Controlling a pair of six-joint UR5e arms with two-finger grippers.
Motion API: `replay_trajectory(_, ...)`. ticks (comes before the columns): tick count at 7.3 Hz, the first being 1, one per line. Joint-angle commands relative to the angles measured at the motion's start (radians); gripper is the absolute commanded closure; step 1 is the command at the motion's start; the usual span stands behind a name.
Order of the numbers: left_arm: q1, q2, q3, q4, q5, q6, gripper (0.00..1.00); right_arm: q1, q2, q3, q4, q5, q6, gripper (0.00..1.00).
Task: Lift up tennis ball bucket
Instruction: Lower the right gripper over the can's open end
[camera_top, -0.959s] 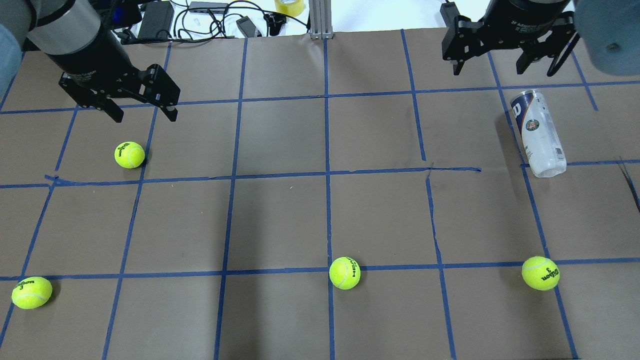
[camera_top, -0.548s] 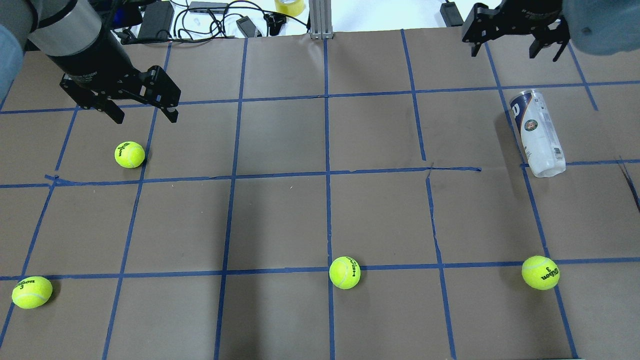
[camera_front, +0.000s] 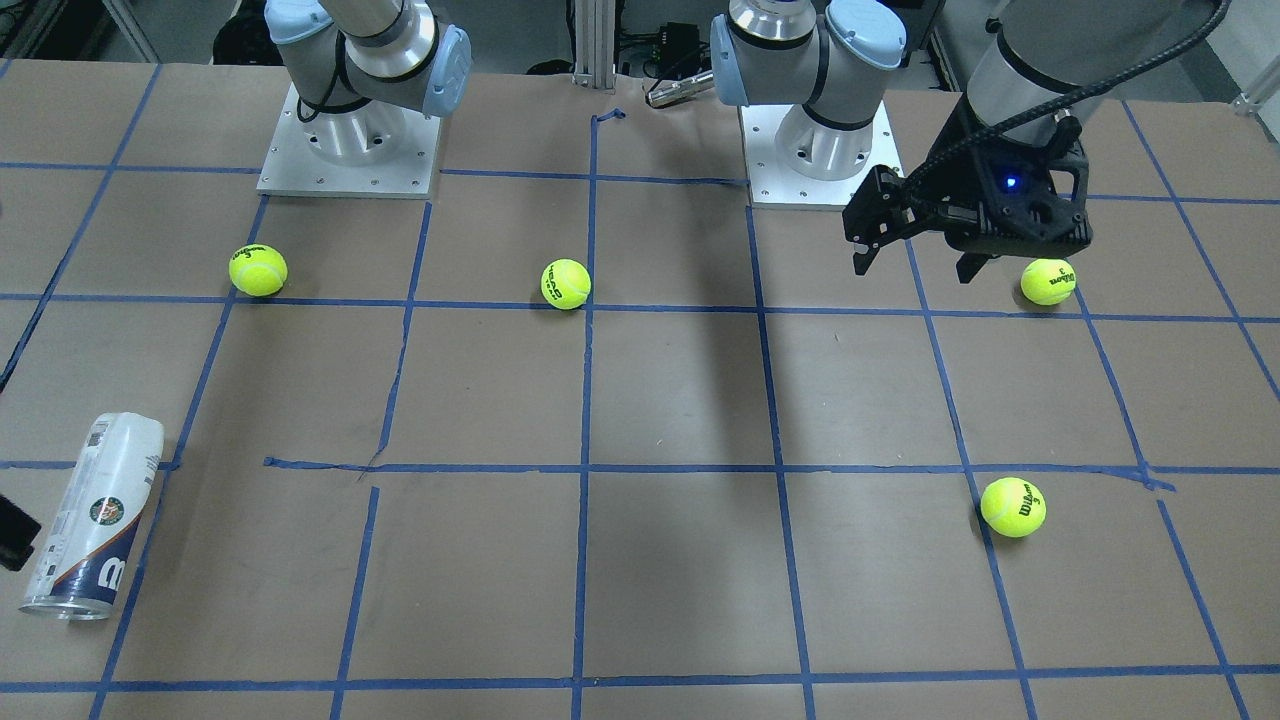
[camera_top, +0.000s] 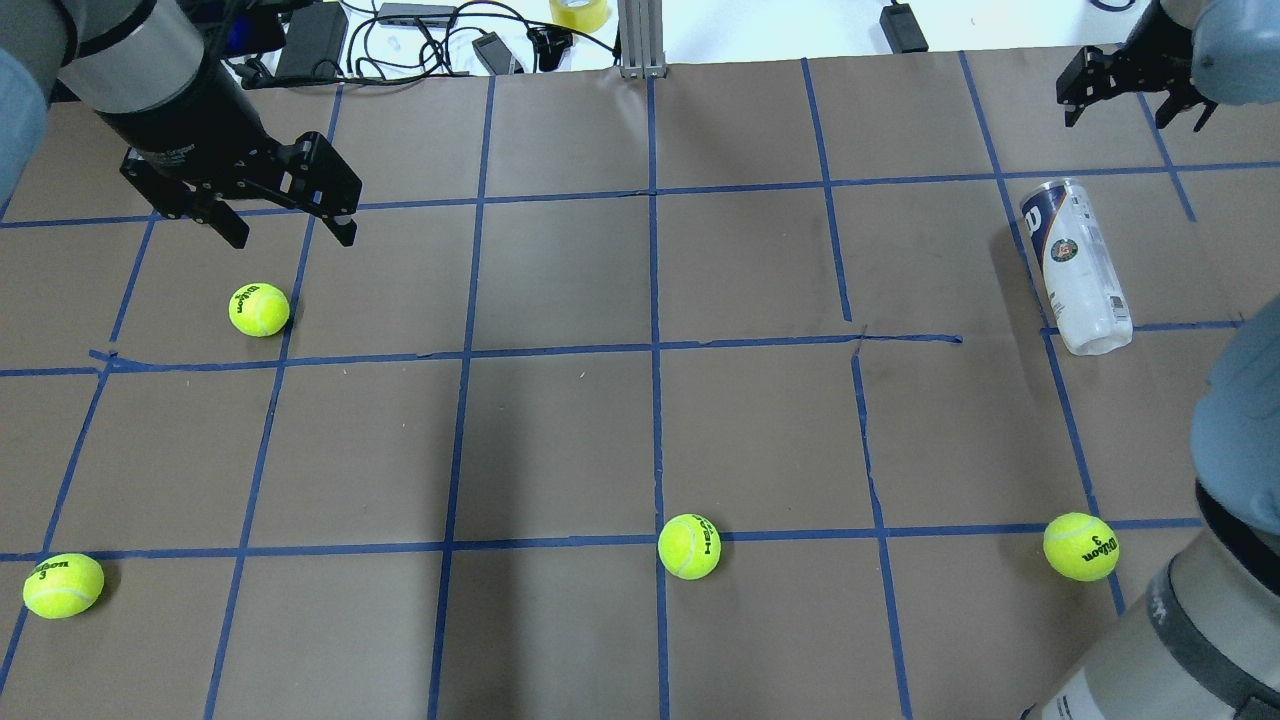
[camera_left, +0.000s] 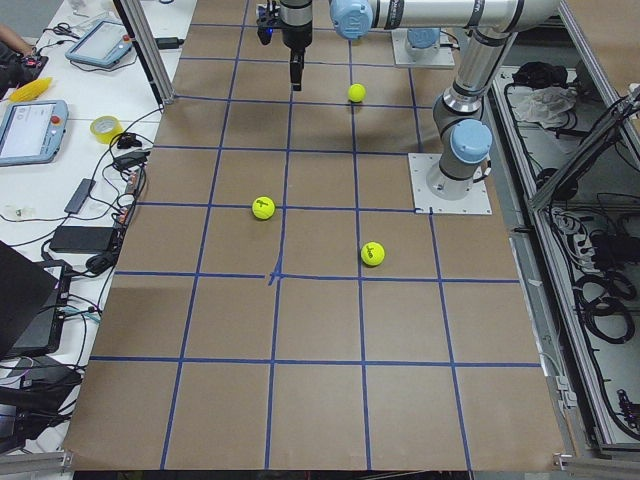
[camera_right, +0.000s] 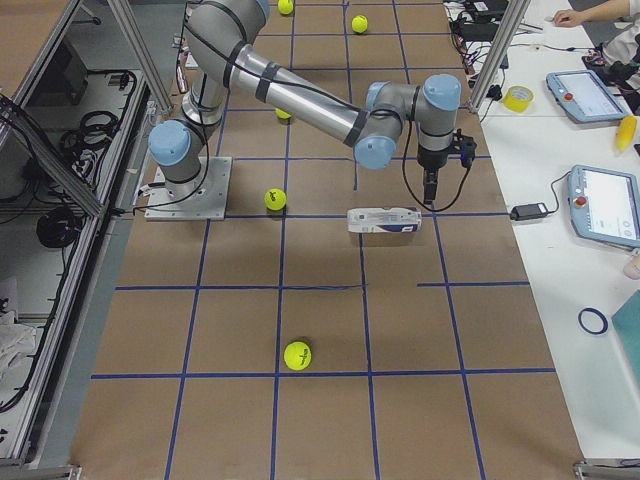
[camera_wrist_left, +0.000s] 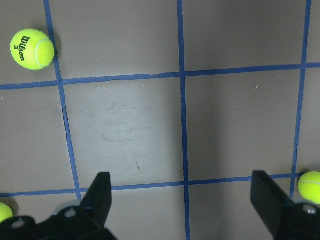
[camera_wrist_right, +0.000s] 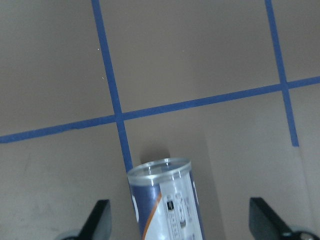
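Note:
Next, I close my right gripper around the tennis ball bucket on its navy band (camera_front: 91, 576) (camera_wrist_right: 164, 196), just behind the bucket's clear rim.
The tennis ball bucket (camera_top: 1075, 265) is a clear can with a white label and a navy band. It lies on its side at the right of the table and also shows in the front view (camera_front: 95, 515) and the right side view (camera_right: 383, 220). My right gripper (camera_top: 1132, 120) is open and empty, and hangs above the table just past the can's far, navy end without touching it. In the right wrist view the can's rim (camera_wrist_right: 160, 170) lies between the spread fingers (camera_wrist_right: 100, 215). My left gripper (camera_top: 292, 238) is open and empty above the table's left, also seen in the front view (camera_front: 914, 272).
Several yellow-green tennis balls lie around: one (camera_top: 258, 310) near my left gripper, one (camera_top: 62, 585), one (camera_top: 690, 545) and one (camera_top: 1080, 545) along the near side. My right arm's elbow (camera_top: 1230, 430) hangs over the near right corner. Cables and adapters (camera_top: 400, 30) lie past the far edge.
My right gripper has moved right and toward the far edge, away from the middle. Its elbow now shows at the overhead view's lower right. Left arm, can and balls are unmoved.

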Motion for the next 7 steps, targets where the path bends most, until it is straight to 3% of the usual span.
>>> replay_trajectory(1, 0.0, 0.001, 0.0, 0.0, 0.0, 0.0, 0.0, -0.005, 0.126, -0.009, -0.106, 0.08, -0.008, 0.03)
replay_trajectory(3, 0.002, 0.001, 0.0, -0.001, 0.002, 0.0, 0.0, -0.008, 0.162, 0.0, -0.125, 0.075, -0.134, 0.04)
replay_trajectory(7, 0.012, 0.001, 0.008, 0.011, 0.035, 0.005, 0.0, -0.01, 0.171, 0.003, -0.065, 0.068, -0.139, 0.02)
